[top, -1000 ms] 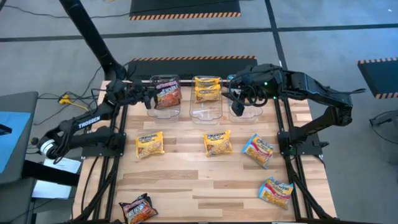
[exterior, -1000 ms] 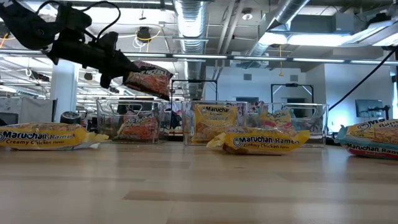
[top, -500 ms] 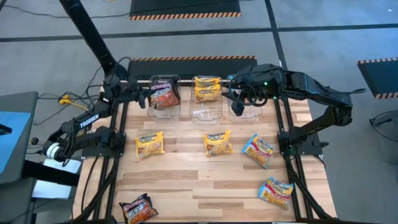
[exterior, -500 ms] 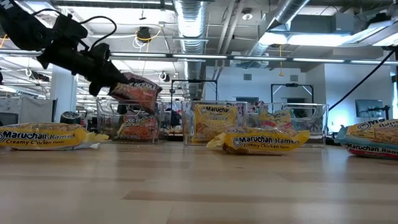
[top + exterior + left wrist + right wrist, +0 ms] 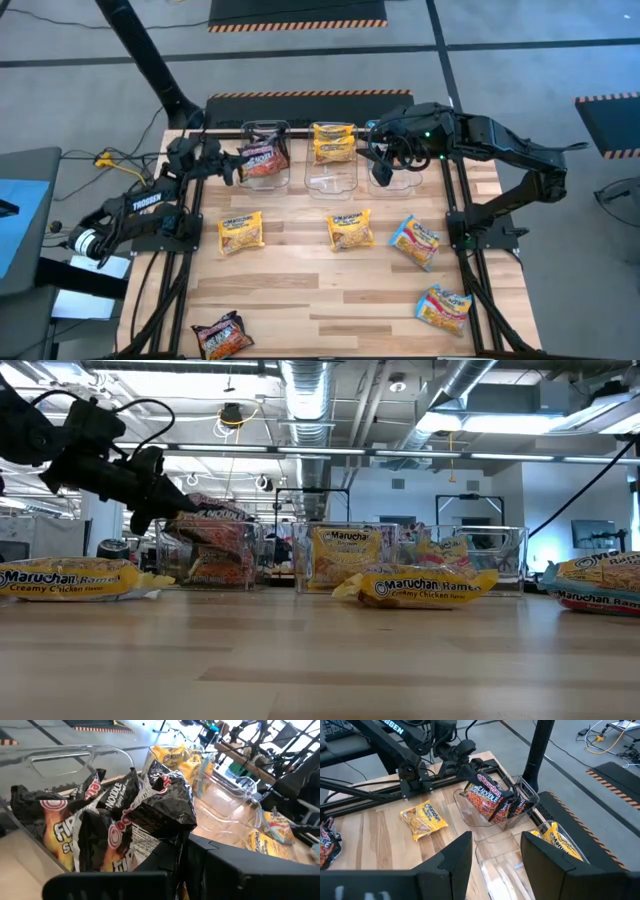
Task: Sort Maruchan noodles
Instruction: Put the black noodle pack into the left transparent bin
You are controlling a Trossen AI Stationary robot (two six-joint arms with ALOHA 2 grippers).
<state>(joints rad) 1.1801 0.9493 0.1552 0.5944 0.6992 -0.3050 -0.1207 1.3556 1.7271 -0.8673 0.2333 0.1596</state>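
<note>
The dark packet will go down in the near part of the dark packets' clear tub (image 5: 271,169) (image 5: 159,837) from my left gripper.
My left gripper (image 5: 230,166) is shut on a dark maroon-black Maruchan packet (image 5: 262,160), (image 5: 150,805) at the left clear tub (image 5: 266,178). A second dark packet (image 5: 47,820) lies inside that tub. The middle tub (image 5: 333,180) holds yellow packets (image 5: 333,141). My right gripper (image 5: 495,855) hangs open and empty above the right tub (image 5: 400,180). Flat on the table lie two yellow packets (image 5: 240,231), (image 5: 350,230), two blue-pink ones (image 5: 415,242), (image 5: 443,307) and a dark one (image 5: 222,335). My left gripper pinches the dark packet's crinkled end (image 5: 167,835) between its two fingers. The fingers come nearly level from the table's left side. The packet (image 5: 215,520) sticks out ahead of them, tilted, over the tub's rim and onto the dark packet inside.
The three clear tubs stand in a row along the far edge. Both arms' bases (image 5: 165,225), (image 5: 485,235) flank the wooden table (image 5: 300,290). Loose packets take up the table's middle and near corners; bare wood lies between them at the near centre.
My left gripper has come down and back toward the table's left edge, still shut on the dark packet. The packet has sunk from well above the left tub to its rim, onto the packet inside. My right arm has kept still.
</note>
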